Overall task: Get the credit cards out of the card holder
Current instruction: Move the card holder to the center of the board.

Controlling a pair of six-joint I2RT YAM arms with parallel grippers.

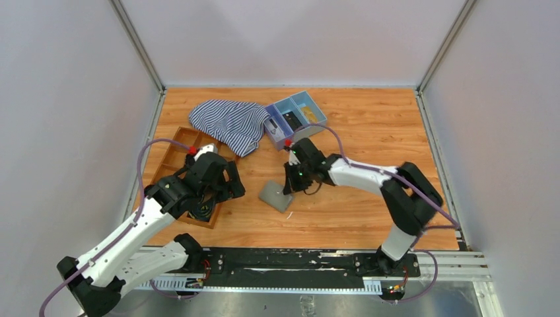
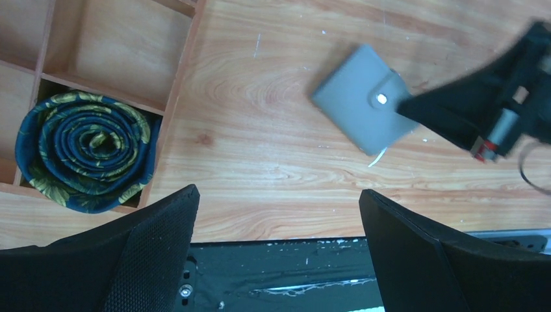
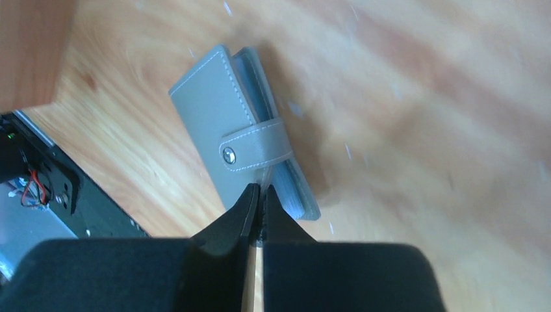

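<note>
Next, I take the strap's end point(image 3: 229, 155) with my right gripper, as it is shut below the card holder's snapped strap, while my left gripper holds down the card holder's cover.
The card holder point(image 1: 276, 195) is a grey bifold wallet lying closed mid-table, its strap snapped over the stud point(image 3: 228, 155). It also shows in the left wrist view point(image 2: 360, 101) and the right wrist view point(image 3: 217, 117). Pale blue-grey pockets show at its open edge point(image 3: 295, 188). No credit cards can be made out. My right gripper point(image 3: 258, 190) is shut at the wallet's edge just below the strap, pinching the thin edge of the top cover; it also shows from above point(image 1: 288, 187). My left gripper point(image 2: 279, 201) is wide open and empty, left of the wallet point(image 1: 228, 181).
A wooden divided tray point(image 1: 173, 155) sits at the left with a rolled blue-and-gold tie point(image 2: 88, 153) in one cell. A striped cloth point(image 1: 228, 122) and a blue three-compartment tray point(image 1: 294, 115) lie at the back. A black rail point(image 1: 284, 264) runs along the near edge.
</note>
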